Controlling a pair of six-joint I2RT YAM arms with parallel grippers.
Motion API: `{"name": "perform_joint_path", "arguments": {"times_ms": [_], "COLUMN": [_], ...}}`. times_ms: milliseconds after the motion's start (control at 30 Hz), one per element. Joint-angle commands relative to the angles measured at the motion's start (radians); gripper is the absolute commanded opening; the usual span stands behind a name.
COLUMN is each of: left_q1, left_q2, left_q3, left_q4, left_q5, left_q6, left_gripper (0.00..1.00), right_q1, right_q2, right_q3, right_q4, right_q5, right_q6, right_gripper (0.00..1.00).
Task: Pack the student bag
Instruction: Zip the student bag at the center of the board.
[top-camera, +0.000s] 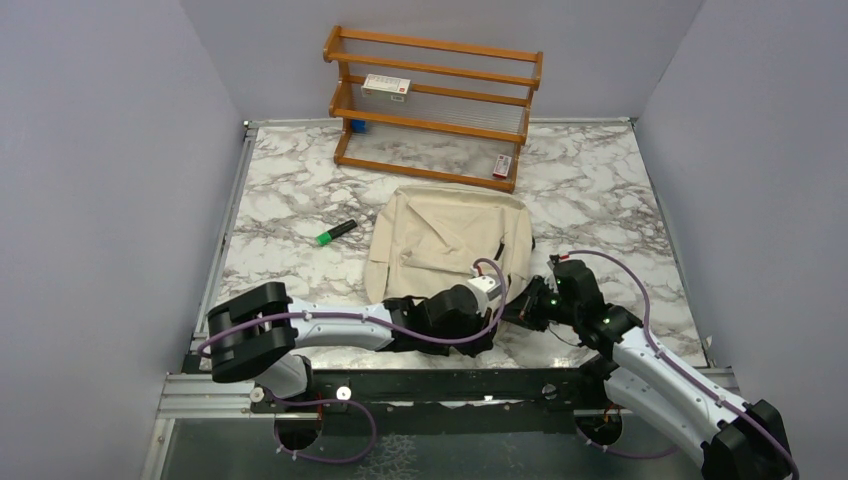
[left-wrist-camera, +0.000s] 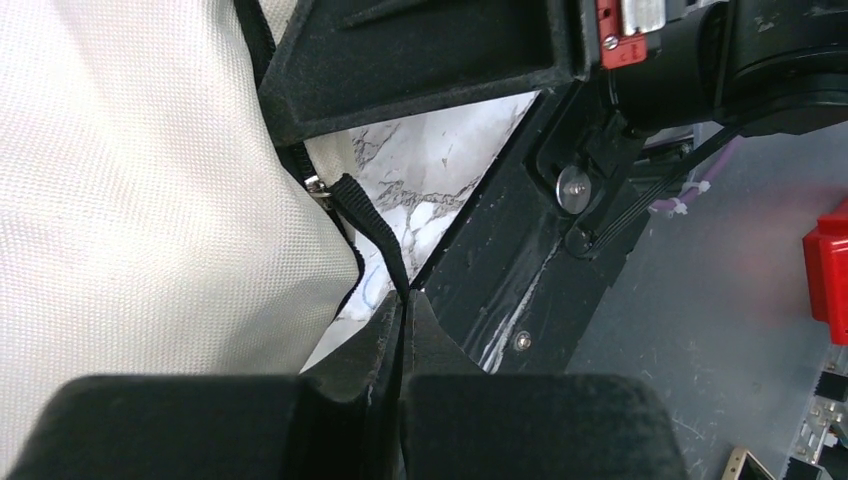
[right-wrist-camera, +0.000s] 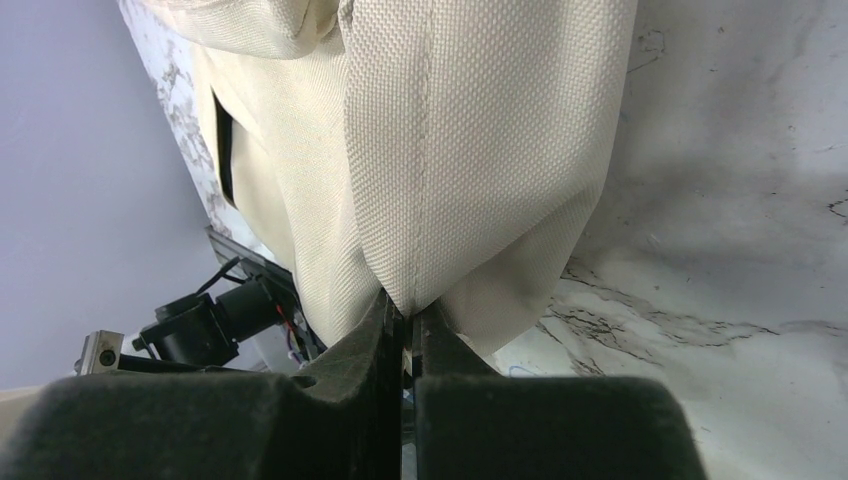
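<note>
The black strap bends as my left gripper pinches it near its loose end, so next I open and grab it closer to the metal ring (left-wrist-camera: 347, 195).
The student bag (top-camera: 448, 240), a beige fabric backpack, lies flat in the middle of the marble table. Both grippers meet at its near right corner. My left gripper (left-wrist-camera: 405, 298) is shut on a thin black strap (left-wrist-camera: 368, 222) that runs from a small metal ring at the bag's edge (left-wrist-camera: 150, 200). My right gripper (right-wrist-camera: 408, 312) is shut on a fold of the bag's beige fabric (right-wrist-camera: 470, 150), pinched along a seam. In the top view the left gripper (top-camera: 498, 298) and right gripper (top-camera: 528, 306) sit close together over the bag's corner.
A green and black marker (top-camera: 336, 233) lies on the table left of the bag. A wooden rack (top-camera: 435, 105) stands at the back, holding a white box (top-camera: 386, 87), a small blue item (top-camera: 356, 126) and a small red-and-white item (top-camera: 502, 165). Grey walls enclose the table.
</note>
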Motion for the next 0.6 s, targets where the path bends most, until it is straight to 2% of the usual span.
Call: {"name": "perform_joint_path", "arguments": {"times_ms": [0, 567], "left_q1": [-0.003, 0.031], "left_q2": [-0.061, -0.085], "left_q3": [0.019, 0.054], "left_q4": [0.049, -0.017], "left_q5": [0.02, -0.057], "left_q6": [0.001, 0.045], "left_gripper": [0.0, 0.0], "right_q1": [-0.001, -0.001], "right_q2": [-0.016, -0.021], "right_q3": [-0.002, -0.002], "right_q4": [-0.017, -0.02], "right_q5": [0.032, 0.036], "right_q6": [0.005, 0.008], "right_gripper": [0.07, 0.07]}}
